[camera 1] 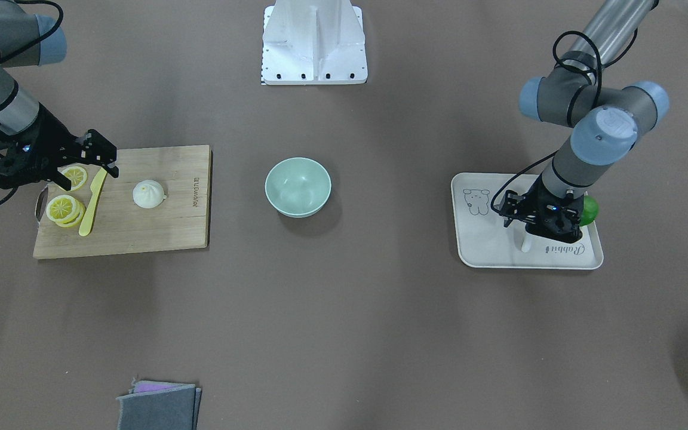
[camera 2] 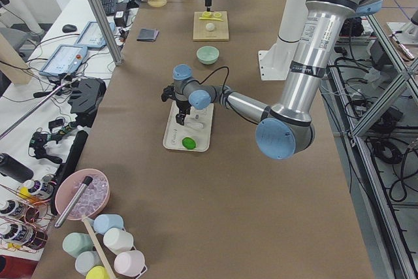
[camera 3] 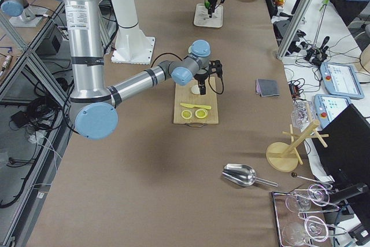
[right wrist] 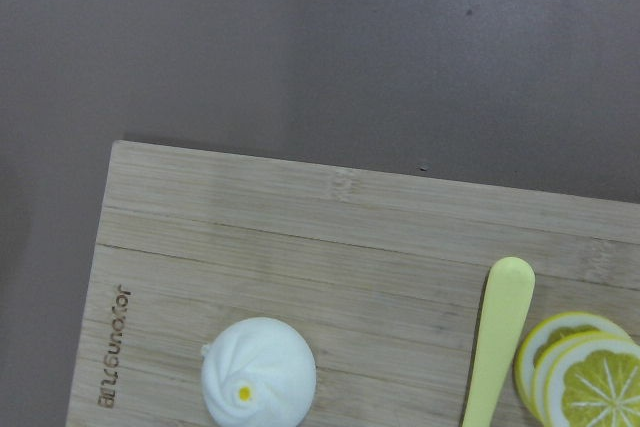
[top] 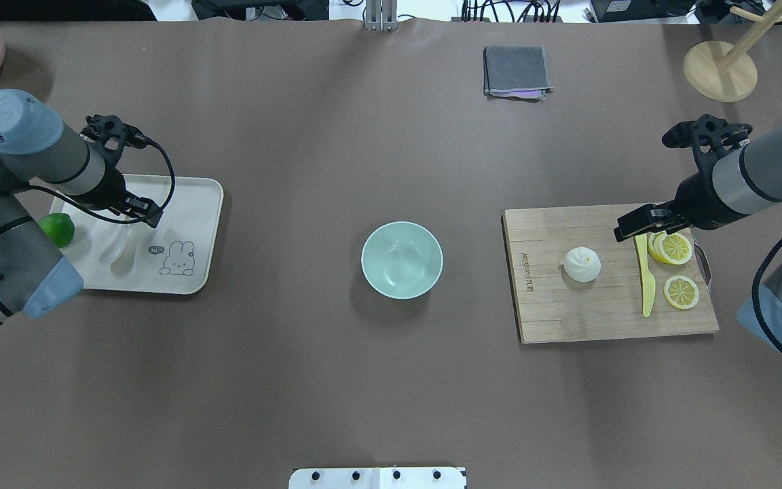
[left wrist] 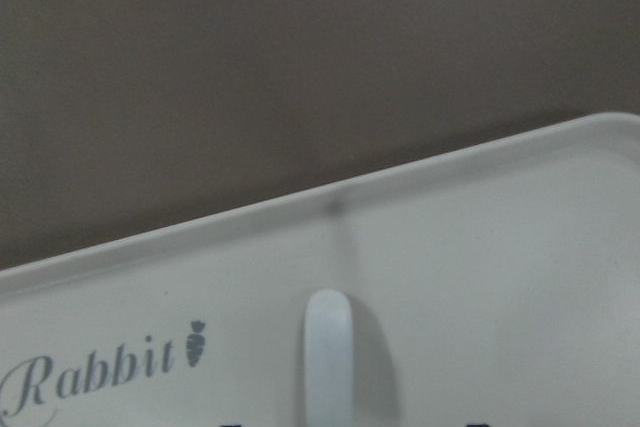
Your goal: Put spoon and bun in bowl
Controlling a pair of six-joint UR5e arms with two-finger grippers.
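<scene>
The white pleated bun on the wooden cutting board is next for my right gripper, which should go there and close around the bun's sides [camera 1: 149, 194] [right wrist: 258, 377].
The white spoon [camera 1: 526, 243] lies on the white rabbit tray [camera 1: 481, 239]; its handle shows in the left wrist view [left wrist: 328, 357]. My left gripper [camera 1: 538, 224] hangs low right over the spoon and looks open, with the handle between the fingers. The white pleated bun [top: 582, 263] sits on the wooden cutting board [top: 567, 312] and also shows in the right wrist view [right wrist: 258, 375]. My right gripper [top: 635, 227] looks open and empty, above the knife's tip and apart from the bun. The mint-green bowl [top: 402, 259] stands empty mid-table.
A yellow plastic knife [top: 647, 278] and lemon slices [top: 680, 292] lie on the board beside the bun. A green lime [top: 57, 228] sits on the tray under my left arm. A folded grey cloth [top: 515, 71] and a wooden stand [top: 720, 68] are at the far edge.
</scene>
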